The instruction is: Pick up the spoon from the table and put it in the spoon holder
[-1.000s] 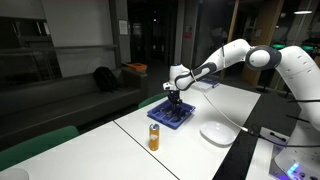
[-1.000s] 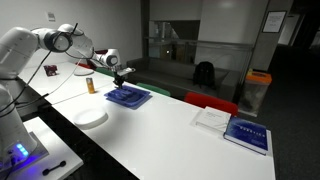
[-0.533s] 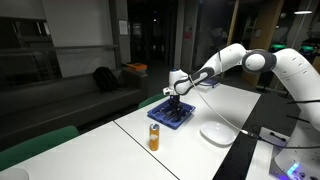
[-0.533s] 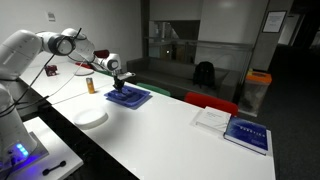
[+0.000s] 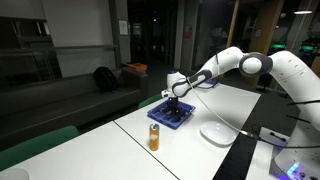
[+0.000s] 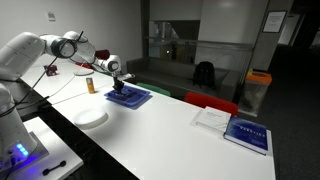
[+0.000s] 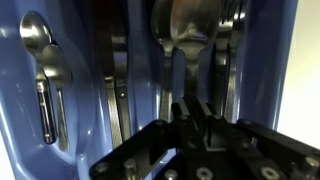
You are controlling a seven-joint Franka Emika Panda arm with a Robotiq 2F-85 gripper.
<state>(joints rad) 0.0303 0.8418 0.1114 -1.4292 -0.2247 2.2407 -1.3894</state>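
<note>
Next, my gripper lets go of the spoon in the middle compartment of the blue spoon holder [image 5: 173, 110] [image 7: 179, 70], where it will be beside the other spoon there.
The blue spoon holder [image 5: 172, 116] lies on the white table [image 5: 190, 152]; it shows in both exterior views [image 6: 129, 97]. My gripper [image 5: 175, 101] points straight down into it [image 6: 119, 86]. In the wrist view the fingers [image 7: 191, 112] are close together on the thin handle of the spoon [image 7: 190, 35], whose bowl lies over a middle compartment of the holder [image 7: 15, 110]. Other cutlery lies in the neighbouring compartments, including another spoon [image 7: 45, 62] at the left.
An orange can [image 5: 154, 137] stands near the holder, also seen in an exterior view [image 6: 90, 85]. A round white plate [image 5: 218, 133] lies nearby [image 6: 91, 117]. Books [image 6: 232, 128] lie further along the table. Cables run behind the arm.
My gripper has come down a little, straight toward the blue holder, with the spoon in it. Nothing else has moved.
</note>
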